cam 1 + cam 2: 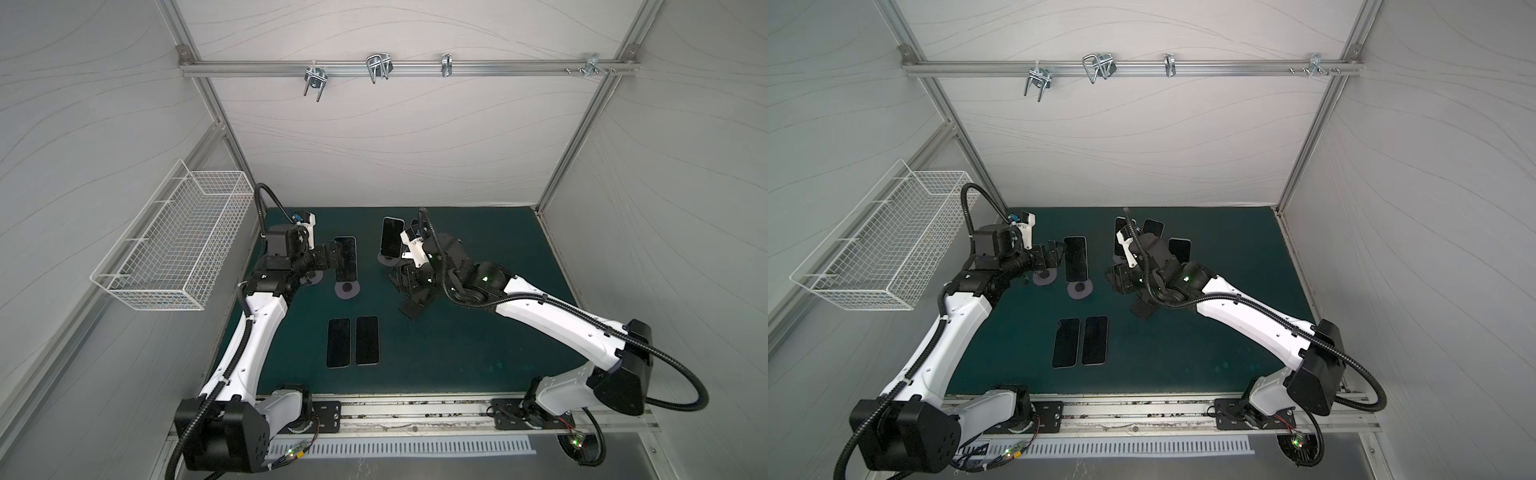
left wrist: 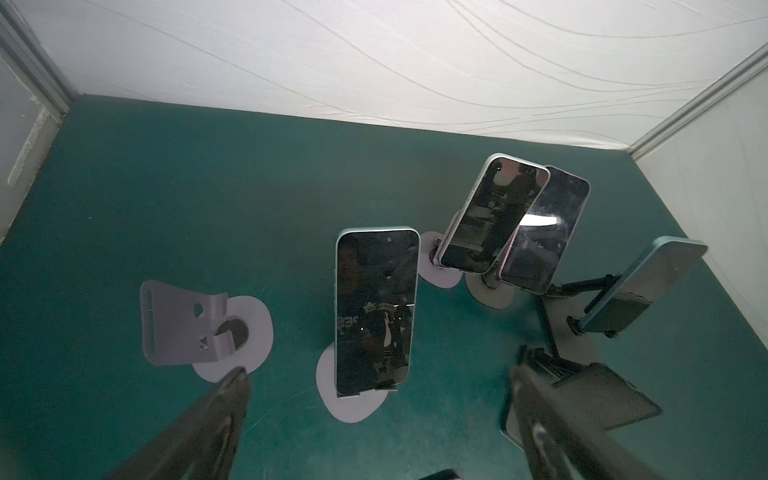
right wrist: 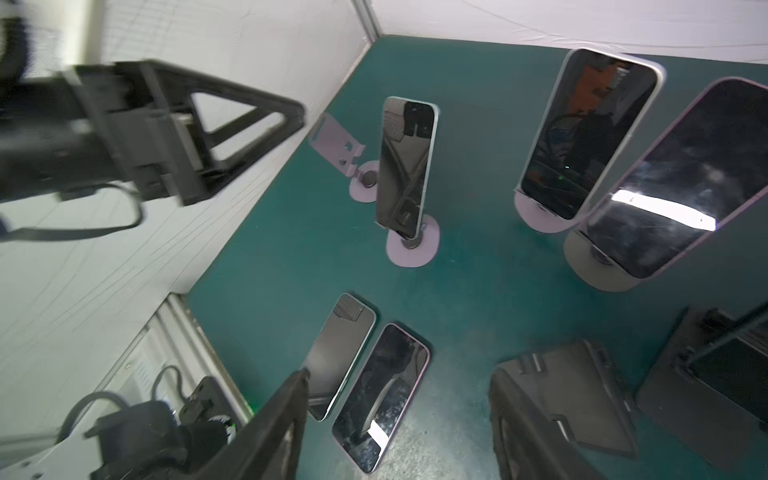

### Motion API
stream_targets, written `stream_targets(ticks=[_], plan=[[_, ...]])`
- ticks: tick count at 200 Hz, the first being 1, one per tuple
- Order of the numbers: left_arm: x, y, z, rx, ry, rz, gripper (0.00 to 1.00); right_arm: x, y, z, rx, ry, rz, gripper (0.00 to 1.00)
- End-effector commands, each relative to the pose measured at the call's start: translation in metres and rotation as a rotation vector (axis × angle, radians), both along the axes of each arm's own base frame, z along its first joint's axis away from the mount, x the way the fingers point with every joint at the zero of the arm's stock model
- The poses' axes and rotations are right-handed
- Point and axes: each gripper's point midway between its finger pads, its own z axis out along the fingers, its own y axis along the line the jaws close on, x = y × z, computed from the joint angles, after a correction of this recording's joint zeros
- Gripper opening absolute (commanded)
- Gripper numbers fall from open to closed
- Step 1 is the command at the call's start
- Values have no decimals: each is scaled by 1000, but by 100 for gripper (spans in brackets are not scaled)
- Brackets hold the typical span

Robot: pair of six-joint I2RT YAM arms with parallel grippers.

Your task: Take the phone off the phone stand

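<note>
The phone beside the empty lilac stand is next for my left gripper, which should close on the phone's upper end (image 1: 345, 244) (image 2: 377, 249) with the fingers on both sides.
A dark-screened phone (image 2: 376, 311) leans upright on a lilac phone stand (image 2: 353, 409); both top views show it left of centre (image 1: 347, 257) (image 1: 1076, 257). My left gripper (image 2: 378, 371) is open, its fingers (image 2: 232, 395) wide to either side of the phone's lower end and short of it. In the top views the left gripper (image 1: 332, 254) (image 1: 1054, 251) sits just left of that phone. My right gripper (image 3: 399, 378) (image 1: 401, 280) is open and empty above the mat. Further phones stand on stands at the back (image 2: 490, 216) (image 2: 544, 232) (image 2: 644, 286).
An empty lilac stand (image 2: 178, 324) (image 1: 313, 279) is beside the left gripper. Two phones lie flat side by side near the front (image 1: 338, 343) (image 1: 367, 340). A black folding stand (image 1: 415, 309) lies under the right arm. A white wire basket (image 1: 174, 245) hangs on the left wall.
</note>
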Motion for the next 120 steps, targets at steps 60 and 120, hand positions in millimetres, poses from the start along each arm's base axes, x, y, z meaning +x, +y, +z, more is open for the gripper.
stream_targets(ticks=[60, 120], plan=[[14, -6, -5, 45, 68, 128, 96, 9, -3, 27, 10, 8, 92, 73], [34, -27, -37, 149, 149, 147, 98, 24, -46, 26, 24, 28, 1, 73]])
